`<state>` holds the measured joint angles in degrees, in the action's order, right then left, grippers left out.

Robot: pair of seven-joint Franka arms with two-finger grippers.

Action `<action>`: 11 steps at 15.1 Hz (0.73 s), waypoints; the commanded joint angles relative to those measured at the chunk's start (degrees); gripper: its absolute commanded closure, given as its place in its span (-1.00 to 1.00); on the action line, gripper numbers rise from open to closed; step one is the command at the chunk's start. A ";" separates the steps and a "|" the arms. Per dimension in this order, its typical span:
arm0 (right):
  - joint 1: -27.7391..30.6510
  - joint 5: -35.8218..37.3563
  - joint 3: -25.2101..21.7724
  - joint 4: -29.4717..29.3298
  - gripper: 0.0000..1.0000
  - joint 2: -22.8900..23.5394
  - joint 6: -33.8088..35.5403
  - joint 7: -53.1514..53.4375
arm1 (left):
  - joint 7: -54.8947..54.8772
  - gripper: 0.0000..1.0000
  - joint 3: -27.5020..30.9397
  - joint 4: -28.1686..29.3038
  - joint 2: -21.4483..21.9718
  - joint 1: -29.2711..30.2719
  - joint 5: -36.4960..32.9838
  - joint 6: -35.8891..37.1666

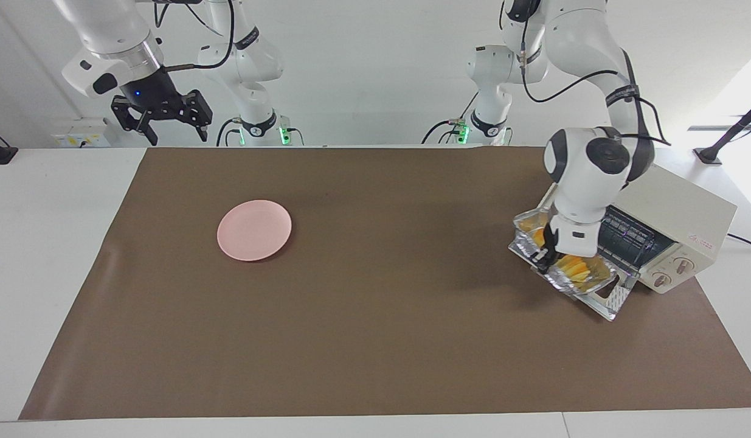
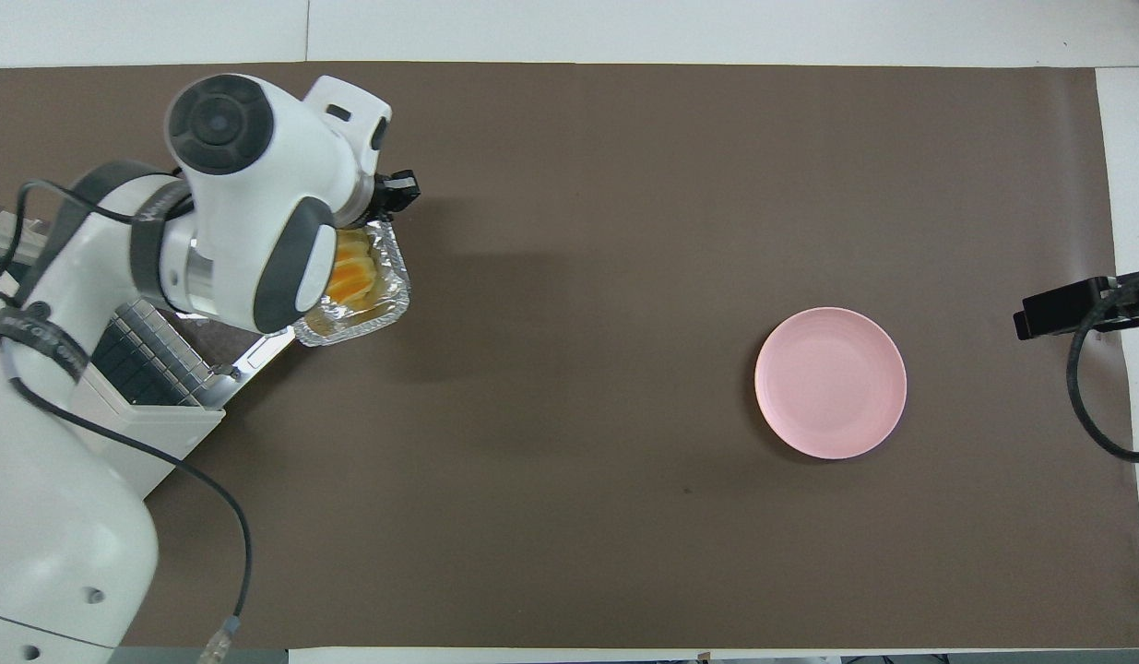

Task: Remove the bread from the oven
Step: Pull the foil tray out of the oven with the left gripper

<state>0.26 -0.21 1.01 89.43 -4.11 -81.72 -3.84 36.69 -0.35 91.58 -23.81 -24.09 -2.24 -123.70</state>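
Note:
Next, the left gripper releases the foil tray on the brown mat [image 2: 490,305] between oven and pink plate.
The cream-white oven [image 1: 685,219] stands at the left arm's end of the table, and its glass door [image 1: 615,299] is folded down. A crinkled foil tray [image 1: 588,285] is held up off the open door, out of the oven's mouth. The golden-yellow bread [image 1: 574,266] lies in the tray. My left gripper [image 1: 544,260] is down at the tray's rim and shut on it, and its wrist covers the middle of the bread. In the overhead view the bread [image 2: 352,272] and tray [image 2: 391,304] show beside the left wrist. My right gripper [image 1: 168,131] waits open, high over the right arm's end of the table.
A pink plate [image 1: 254,230] lies on the brown mat [image 1: 375,340], toward the right arm's end, and also shows in the overhead view [image 2: 830,383]. The oven's wire rack [image 1: 630,234] shows in its mouth. Two knobs [image 1: 673,272] are on the oven's front.

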 commanded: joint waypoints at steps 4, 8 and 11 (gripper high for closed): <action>0.09 -0.76 -0.04 2.32 -1.00 -1.68 0.16 -0.73 | -4.78 1.00 0.96 -3.51 -6.43 -9.13 1.62 2.49; -0.09 -0.76 0.48 5.92 -1.00 -3.00 -3.25 -0.64 | -4.52 1.00 0.96 -2.81 -7.13 -12.29 1.98 1.89; -1.22 -0.76 0.57 8.38 -1.00 -3.53 -7.04 -0.29 | -4.43 1.00 0.96 -0.53 -7.13 -12.38 1.98 -1.36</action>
<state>-0.17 -0.26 1.53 93.84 -5.33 -85.62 -3.84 33.60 -0.34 89.96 -30.79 -36.00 -1.27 -123.36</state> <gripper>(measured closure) 0.000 0.987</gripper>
